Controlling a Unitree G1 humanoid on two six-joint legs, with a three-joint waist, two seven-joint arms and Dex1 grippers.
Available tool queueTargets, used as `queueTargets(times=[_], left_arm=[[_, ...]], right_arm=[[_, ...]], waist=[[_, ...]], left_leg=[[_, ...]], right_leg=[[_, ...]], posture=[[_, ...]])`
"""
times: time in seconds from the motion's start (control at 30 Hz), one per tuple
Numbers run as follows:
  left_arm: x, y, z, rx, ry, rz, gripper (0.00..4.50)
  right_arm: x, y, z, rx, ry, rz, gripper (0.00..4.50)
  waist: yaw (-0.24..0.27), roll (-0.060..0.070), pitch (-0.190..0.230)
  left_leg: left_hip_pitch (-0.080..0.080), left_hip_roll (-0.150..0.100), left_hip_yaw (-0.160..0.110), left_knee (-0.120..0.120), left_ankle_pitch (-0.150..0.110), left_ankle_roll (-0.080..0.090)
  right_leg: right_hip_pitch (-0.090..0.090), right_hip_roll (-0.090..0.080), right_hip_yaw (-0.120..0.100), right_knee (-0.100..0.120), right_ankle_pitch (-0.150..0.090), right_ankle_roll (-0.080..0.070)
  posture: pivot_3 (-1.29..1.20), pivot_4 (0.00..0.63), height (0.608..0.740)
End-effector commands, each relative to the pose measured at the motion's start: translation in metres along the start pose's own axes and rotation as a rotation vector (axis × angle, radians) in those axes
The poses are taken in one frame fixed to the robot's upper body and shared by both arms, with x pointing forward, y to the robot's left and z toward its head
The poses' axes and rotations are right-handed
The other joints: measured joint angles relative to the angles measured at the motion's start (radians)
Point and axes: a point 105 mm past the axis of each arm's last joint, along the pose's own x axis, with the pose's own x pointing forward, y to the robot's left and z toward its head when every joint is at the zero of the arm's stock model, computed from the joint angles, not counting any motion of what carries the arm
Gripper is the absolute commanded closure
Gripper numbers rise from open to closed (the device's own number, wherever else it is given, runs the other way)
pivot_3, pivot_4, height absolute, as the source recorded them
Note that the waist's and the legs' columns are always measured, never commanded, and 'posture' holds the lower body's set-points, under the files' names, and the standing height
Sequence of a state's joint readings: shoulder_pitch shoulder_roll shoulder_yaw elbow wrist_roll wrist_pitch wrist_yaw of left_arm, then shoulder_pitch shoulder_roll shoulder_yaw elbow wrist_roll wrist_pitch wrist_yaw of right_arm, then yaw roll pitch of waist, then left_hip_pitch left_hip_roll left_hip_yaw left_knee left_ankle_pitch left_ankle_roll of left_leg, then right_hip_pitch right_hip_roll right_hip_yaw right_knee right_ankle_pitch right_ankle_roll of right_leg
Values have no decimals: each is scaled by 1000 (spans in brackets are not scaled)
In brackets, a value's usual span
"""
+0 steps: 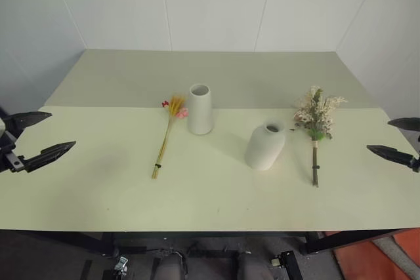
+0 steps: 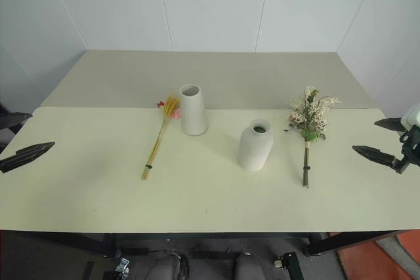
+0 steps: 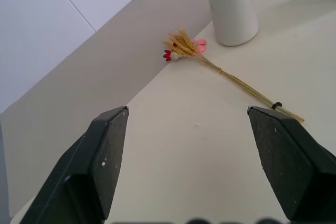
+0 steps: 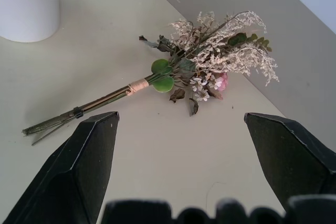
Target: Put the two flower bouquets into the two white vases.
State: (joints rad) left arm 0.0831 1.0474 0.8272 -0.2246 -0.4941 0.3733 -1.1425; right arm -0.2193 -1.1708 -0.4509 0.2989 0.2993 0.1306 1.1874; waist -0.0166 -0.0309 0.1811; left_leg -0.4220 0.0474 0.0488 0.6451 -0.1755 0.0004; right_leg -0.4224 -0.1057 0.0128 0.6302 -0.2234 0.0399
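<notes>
The robot's left gripper needs to next close on the upper stems of the wheat bunch [image 1: 167, 135] [image 3: 230, 77], just below its blossoms and well above the black tie.
A slim bunch of yellow wheat stalks with pink and red blossoms [image 1: 167, 133] lies flat on the pale table, just left of the tall tapered white vase [image 1: 199, 109]. The shorter rounded white vase [image 1: 266, 145] stands right of centre. Right of it lies the bushy cream-beige bouquet [image 1: 316, 122] with green leaves, stems toward the front edge. My left gripper [image 1: 34, 137] hovers open at the far left, empty; its wrist view looks at the wheat bunch [image 3: 220, 69]. My right gripper [image 1: 399, 140] hangs open at the far right, empty, facing the bushy bouquet [image 4: 194, 69].
The pale green table [image 1: 210, 195] runs the full width, with a grey surface [image 1: 210, 73] behind it reaching the white wall. Its front edge sits near me, and an orange floor patch [image 1: 387, 260] shows at lower right.
</notes>
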Motion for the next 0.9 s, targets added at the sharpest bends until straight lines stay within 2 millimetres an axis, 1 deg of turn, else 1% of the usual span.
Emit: queueTargets(times=[0.03,0.3,0.4,0.5,0.57,0.63,0.7,0.73,0.83,0.9], left_arm=[[-2,3,10,48,-14,23,577],[-2,7,7,44,-2,62,577],[8,6,8,11,-26,67,577],[35,-4,15,-14,-42,27,577],[56,-10,16,-56,-31,6,577],[79,-10,16,-160,-22,24,577],[101,-10,13,-258,20,53,577],[113,-14,12,-285,56,50,577],[146,-28,10,-327,145,34,577],[171,-35,6,-332,238,44,577]], right_arm=[[-10,-10,18,-61,-25,-43,0],[-8,-11,21,-67,-28,-41,0],[-6,-10,24,-62,-37,-37,0],[-3,-9,28,-63,-41,-26,0],[0,-7,36,-70,-63,-11,0],[3,-6,43,-81,-75,0,0],[5,-5,48,-97,-80,8,0],[5,-5,50,-105,-84,11,0],[5,-5,55,-113,-90,16,0],[7,-4,55,-119,-89,22,0]], waist=[[0,0,0],[0,0,0],[1,0,0],[4,0,0],[8,0,0],[9,0,0],[10,-1,0],[8,-1,0],[5,-2,0],[5,-2,0]], left_leg=[[0,0,0,0,0,0],[0,0,0,0,0,0],[0,0,0,0,0,0],[0,0,1,0,0,0],[0,0,1,0,0,0],[0,0,1,0,0,0],[0,0,1,0,0,0],[0,0,0,0,0,0],[-1,0,0,1,0,0],[-2,-1,0,1,0,0]], right_leg=[[0,0,0,0,0,0],[0,0,0,0,0,0],[0,0,0,0,0,0],[0,0,0,0,0,0],[1,0,0,0,1,2],[1,0,1,0,3,5],[2,1,1,0,5,8],[2,1,1,0,6,9],[1,2,2,-1,6,10],[2,2,2,-1,6,11]], posture=[[0,150,740],[0,150,740],[0,150,740],[0,150,740],[0,150,740],[0,150,740],[0,150,740],[0,150,740],[0,150,740],[0,150,740]])
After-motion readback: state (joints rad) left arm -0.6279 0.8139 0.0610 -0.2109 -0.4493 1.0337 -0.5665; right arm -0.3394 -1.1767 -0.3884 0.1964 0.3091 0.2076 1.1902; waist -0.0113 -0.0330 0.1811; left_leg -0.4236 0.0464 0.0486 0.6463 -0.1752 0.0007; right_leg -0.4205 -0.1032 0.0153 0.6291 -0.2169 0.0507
